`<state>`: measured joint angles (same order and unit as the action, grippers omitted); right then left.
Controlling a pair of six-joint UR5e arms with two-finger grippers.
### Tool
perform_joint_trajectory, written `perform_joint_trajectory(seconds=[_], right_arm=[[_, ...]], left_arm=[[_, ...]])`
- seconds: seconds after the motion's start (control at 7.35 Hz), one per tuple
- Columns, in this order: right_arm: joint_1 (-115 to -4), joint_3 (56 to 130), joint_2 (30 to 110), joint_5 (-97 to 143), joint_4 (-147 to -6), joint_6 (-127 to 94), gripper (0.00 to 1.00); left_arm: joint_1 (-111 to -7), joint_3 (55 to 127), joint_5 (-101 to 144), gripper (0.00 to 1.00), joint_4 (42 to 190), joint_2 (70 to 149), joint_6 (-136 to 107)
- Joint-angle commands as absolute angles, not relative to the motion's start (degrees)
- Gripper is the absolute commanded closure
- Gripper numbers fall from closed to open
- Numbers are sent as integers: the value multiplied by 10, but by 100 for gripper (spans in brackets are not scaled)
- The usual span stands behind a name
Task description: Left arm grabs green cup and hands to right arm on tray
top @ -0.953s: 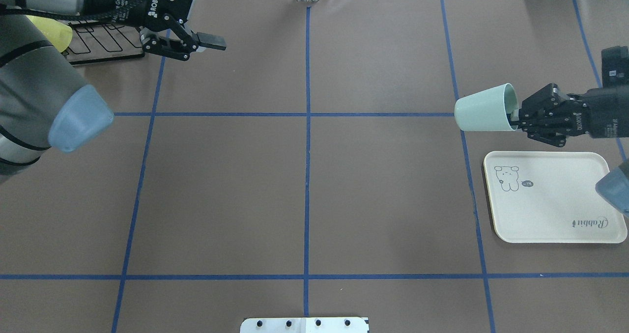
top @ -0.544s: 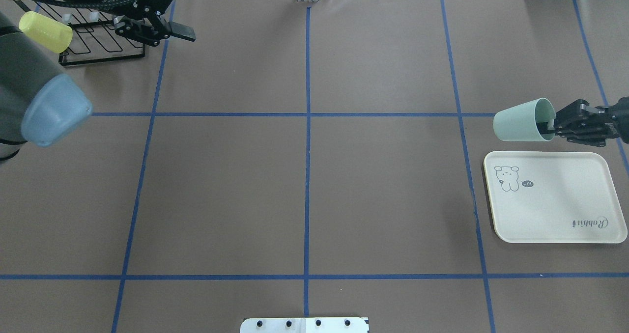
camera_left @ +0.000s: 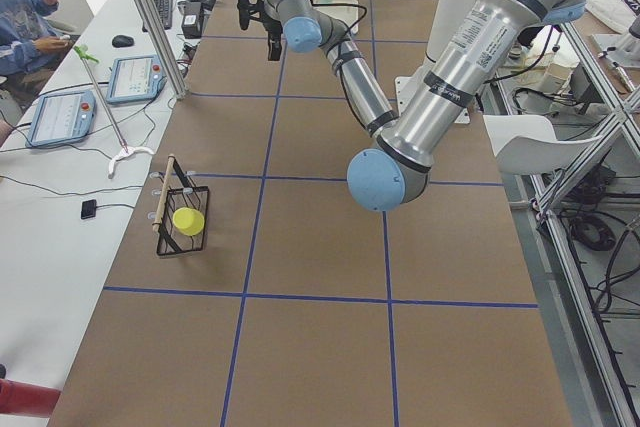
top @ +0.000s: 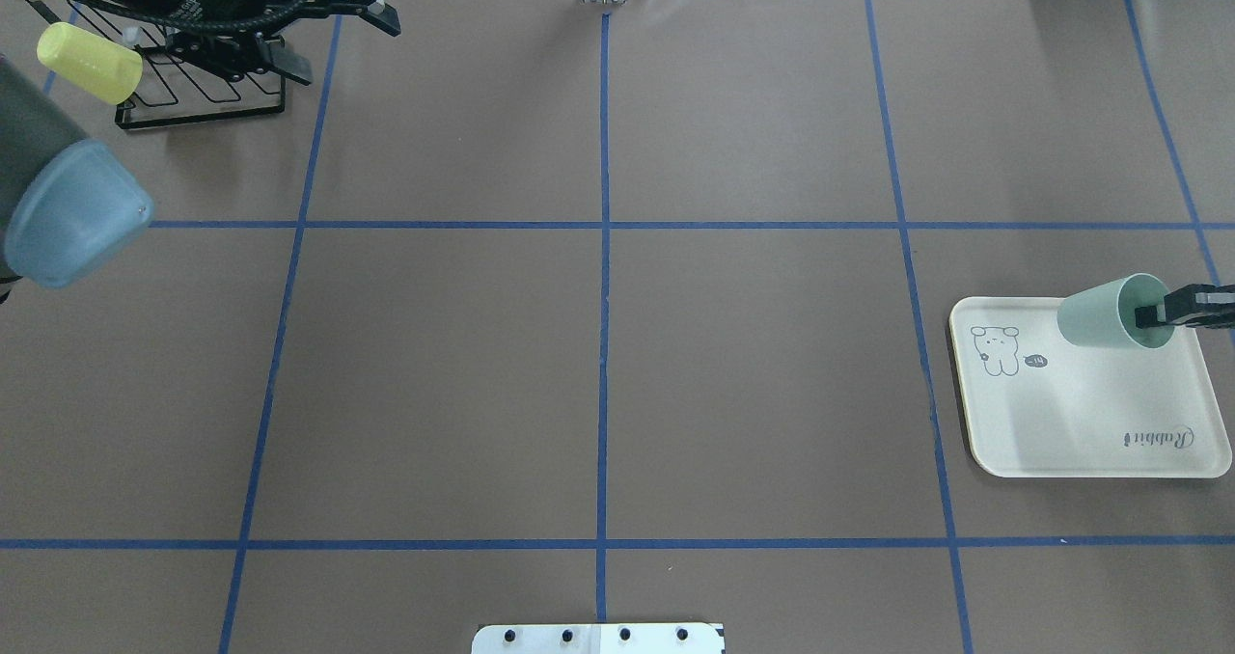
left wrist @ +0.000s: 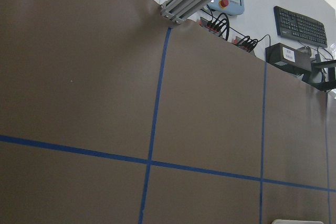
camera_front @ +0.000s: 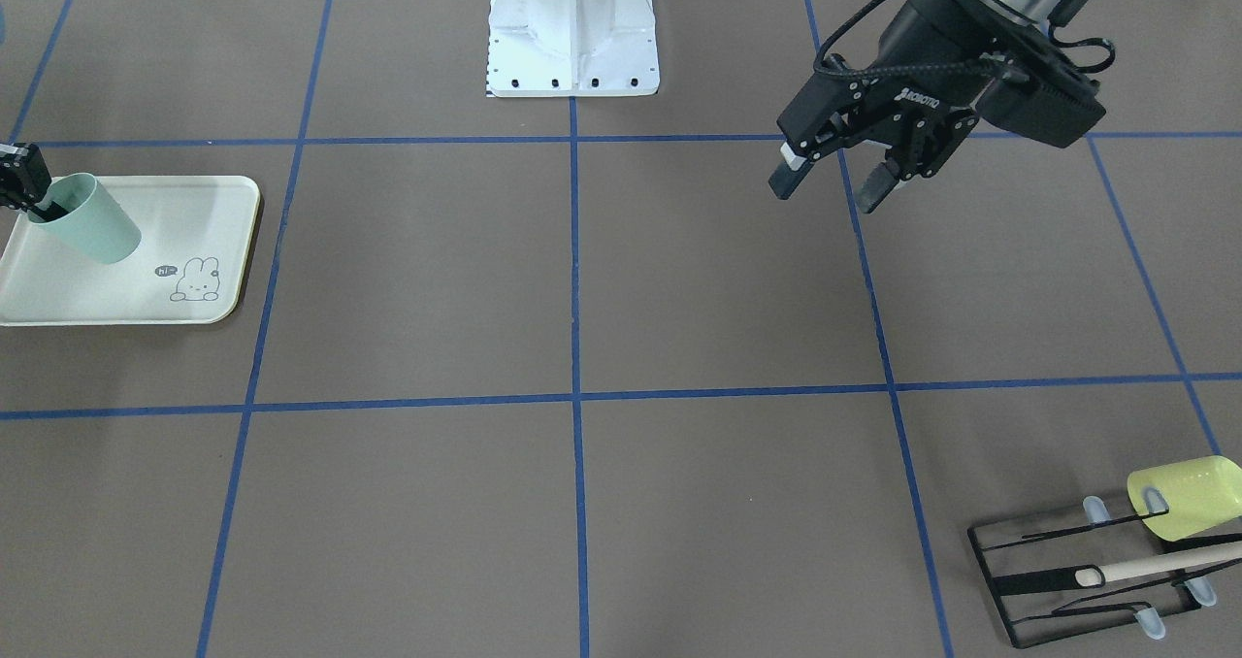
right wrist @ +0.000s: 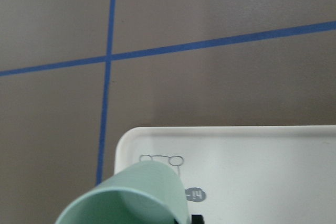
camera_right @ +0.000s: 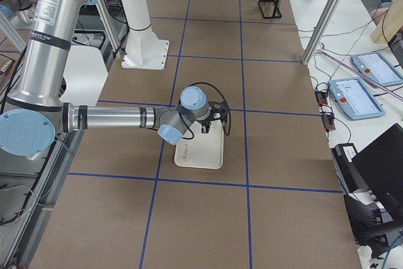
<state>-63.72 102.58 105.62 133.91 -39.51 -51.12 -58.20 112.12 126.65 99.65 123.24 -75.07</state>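
The robot's right gripper should set the green cup down on the cream tray (camera_front: 144, 246) (right wrist: 216, 212) next to the small grey bubble of the bunny drawing. The cup now hangs tilted over the tray's back.
The pale mint-green cup (top: 1100, 314) hangs tilted, mouth toward the robot's right, over the back part of the cream tray (top: 1081, 422). My right gripper (top: 1153, 315) is shut on its rim, one finger inside the cup. In the front-facing view the cup (camera_front: 95, 223) is over the tray (camera_front: 126, 299) with the right gripper (camera_front: 37, 208) at the view's left edge. The right wrist view shows the cup's wall (right wrist: 134, 192) over the tray (right wrist: 273, 161). My left gripper (top: 340, 44) is open and empty at the left, also in the front-facing view (camera_front: 825, 192).
A yellow-green cup (top: 89, 61) sits on a black wire rack (top: 207, 104) at the back left corner, well away from my left gripper; it also shows in the front-facing view (camera_front: 1184, 496). The robot's white base plate (camera_front: 572, 47) stands at the near middle edge.
My right gripper has carried the green cup to the right and toward the robot, from beyond the tray to over it. My left arm has drawn back toward the left.
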Motion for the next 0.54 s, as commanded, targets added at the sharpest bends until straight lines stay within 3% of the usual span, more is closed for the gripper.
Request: perform_joint_trajectory(seconds=[0.0,0.41], right_arm=[[-630,1027,1055,1334,-459,-478,100],[-594,1027,1046,1307,-510,-477,100]], left_arm=[[-579,1121,1258,0,984,1232,-743],[-576,1121,1258,0,984,1232,-743]])
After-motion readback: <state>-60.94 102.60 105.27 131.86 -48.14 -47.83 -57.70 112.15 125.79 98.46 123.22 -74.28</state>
